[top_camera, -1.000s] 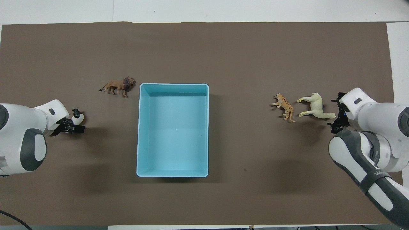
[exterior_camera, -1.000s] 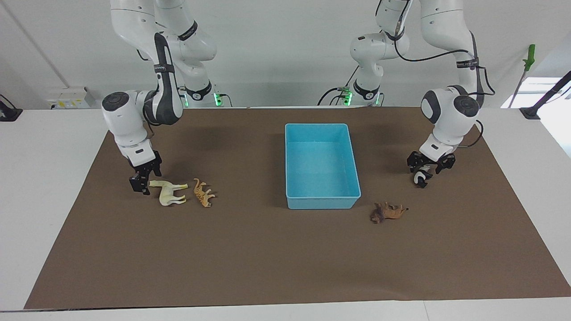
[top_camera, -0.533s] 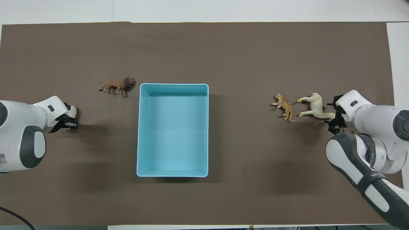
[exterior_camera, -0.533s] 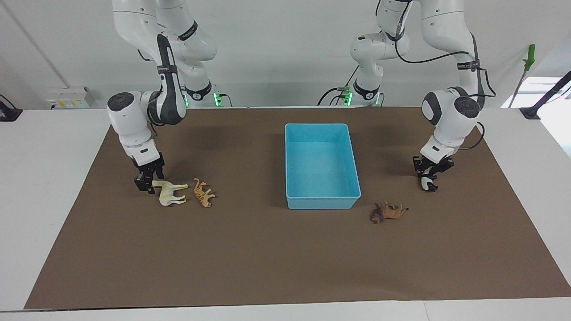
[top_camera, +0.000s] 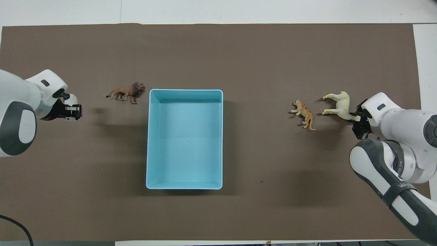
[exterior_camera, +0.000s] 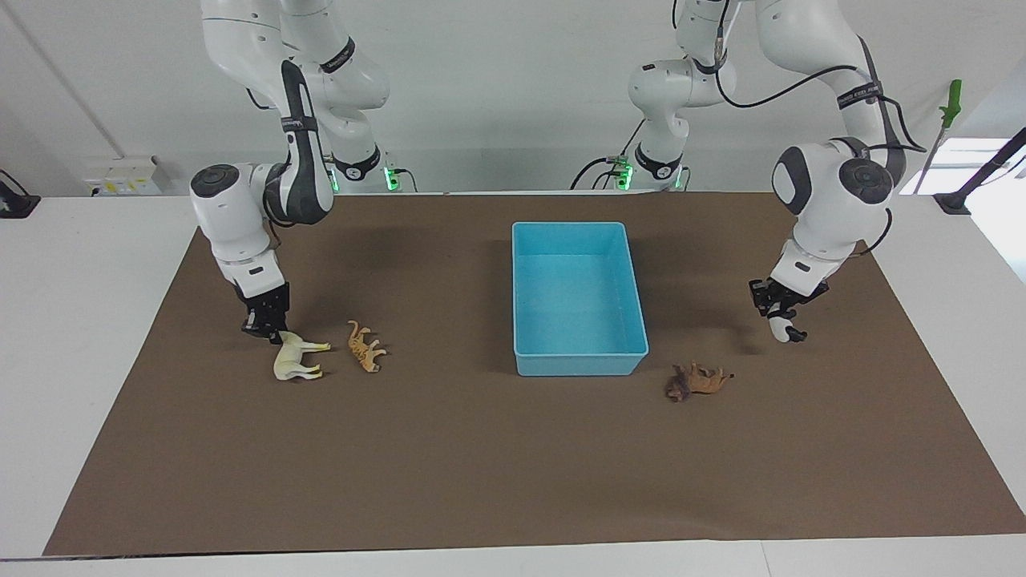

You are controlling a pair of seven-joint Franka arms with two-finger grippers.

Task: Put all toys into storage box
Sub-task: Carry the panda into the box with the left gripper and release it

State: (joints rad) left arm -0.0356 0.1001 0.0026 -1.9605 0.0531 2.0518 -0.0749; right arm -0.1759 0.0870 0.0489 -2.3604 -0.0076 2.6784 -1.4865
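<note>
The robot's right gripper needs to drop the cream-white horse from above, just past the middle of the light-blue storage box's bottom [top_camera: 191, 124].
The light-blue storage box [exterior_camera: 579, 365] [top_camera: 184, 143] stands mid-mat with nothing in it. My right gripper [exterior_camera: 268, 332] [top_camera: 356, 119] is shut on one end of the cream-white horse [exterior_camera: 292, 358] [top_camera: 338, 105], which hangs tilted with its other end low over the mat. The orange tiger [exterior_camera: 365, 346] [top_camera: 304, 114] lies beside the horse, toward the box. My left gripper [exterior_camera: 779, 319] [top_camera: 70, 108] is shut on the black-and-white panda [exterior_camera: 780, 330] [top_camera: 70, 100], raised above the mat. The brown lion [exterior_camera: 697, 381] [top_camera: 126, 91] lies on the mat near the box's corner, farther from the robots.
A brown mat [exterior_camera: 481, 465] covers the white table, with bare table strips at both ends. A green-handled tool [exterior_camera: 951, 100] stands off the mat at the left arm's end. A socket box [exterior_camera: 120, 175] sits at the right arm's end.
Both grippers closed on their toys. The left arm lifted the panda off the mat. The right gripper took one end of the horse, which swung and tilted.
</note>
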